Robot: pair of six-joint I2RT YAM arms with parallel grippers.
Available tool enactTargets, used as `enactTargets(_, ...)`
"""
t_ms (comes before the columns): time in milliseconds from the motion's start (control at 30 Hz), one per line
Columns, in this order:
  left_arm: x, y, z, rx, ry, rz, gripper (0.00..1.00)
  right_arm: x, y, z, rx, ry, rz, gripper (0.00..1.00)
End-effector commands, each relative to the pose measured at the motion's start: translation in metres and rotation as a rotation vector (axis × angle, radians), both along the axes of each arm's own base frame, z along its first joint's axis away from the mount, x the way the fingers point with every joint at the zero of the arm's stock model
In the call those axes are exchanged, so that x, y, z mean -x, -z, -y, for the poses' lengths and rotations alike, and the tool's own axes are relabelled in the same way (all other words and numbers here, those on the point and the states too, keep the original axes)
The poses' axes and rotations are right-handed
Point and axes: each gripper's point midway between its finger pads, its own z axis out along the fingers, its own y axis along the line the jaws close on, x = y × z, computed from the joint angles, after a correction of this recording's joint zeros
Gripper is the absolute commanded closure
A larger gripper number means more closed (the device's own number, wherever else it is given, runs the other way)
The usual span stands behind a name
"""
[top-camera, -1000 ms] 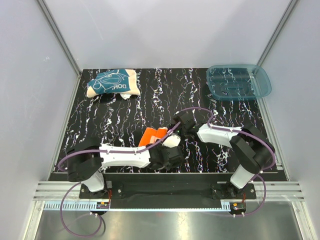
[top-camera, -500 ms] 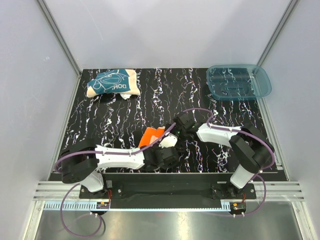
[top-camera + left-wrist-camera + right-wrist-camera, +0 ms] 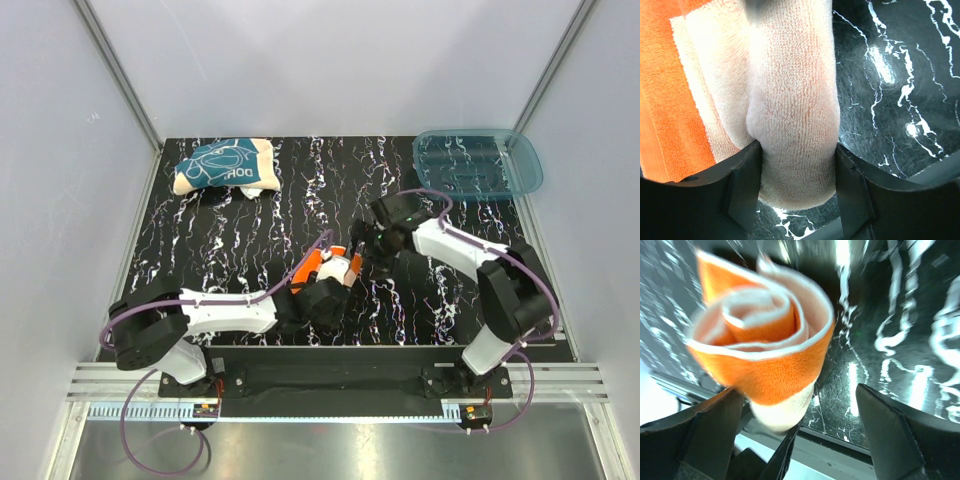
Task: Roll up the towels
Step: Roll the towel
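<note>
My right gripper should next close on the rolled orange towel at the border (image 3: 354,270) (image 3: 796,399) between its orange end and its cream part.
The orange towel (image 3: 333,264) is wound into a roll near the table's front middle. Its spiral end (image 3: 760,335) shows in the right wrist view. My left gripper (image 3: 328,285) is shut on the cream outer fold of that roll (image 3: 792,100), with both fingers (image 3: 742,187) pressed against the cloth. My right gripper (image 3: 368,248) stands wide open just right of the roll, which lies close to its left finger (image 3: 710,435) and is not squeezed. The teal towel (image 3: 225,166) lies crumpled at the back left, away from both grippers.
A translucent blue plastic tray (image 3: 520,178) sits at the back right corner. The table (image 3: 300,200) has a black marbled top, and grey walls close it in on three sides. The arm bases and a metal rail run along the near edge.
My right gripper has opened, let go of the orange towel and drawn back to the right. My left gripper has closed on the roll and shifted toward the back and slightly left.
</note>
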Motion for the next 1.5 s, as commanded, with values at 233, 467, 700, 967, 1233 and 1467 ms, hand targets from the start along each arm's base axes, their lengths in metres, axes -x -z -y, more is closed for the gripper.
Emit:
enactTargets(233,0.035,0.019,-0.008,0.101,0.109,-0.258,0.41,-0.021,-0.063,0.03,-0.036,0.061,0.183,0.0)
enactTargets(467,0.024,0.003,-0.006,0.333,0.114,-0.344,0.42,0.007,-0.083,0.019,-0.261,0.034,0.291,0.0)
enactTargets(700,0.013,-0.006,-0.006,0.519,0.138,-0.465,0.44,0.032,-0.063,0.014,-0.36,-0.005,0.295,0.0)
enactTargets(967,-0.008,-0.03,-0.011,0.752,0.107,-0.59,0.43,0.036,-0.051,-0.017,-0.439,-0.077,0.358,0.0)
enactTargets(1233,-0.022,-0.023,-0.03,0.817,0.009,-0.723,0.43,0.014,-0.041,-0.035,-0.495,-0.096,0.429,0.0)
enactTargets(1467,-0.03,-0.018,-0.039,0.896,-0.07,-0.781,0.43,-0.001,-0.019,-0.053,-0.519,-0.125,0.423,0.0)
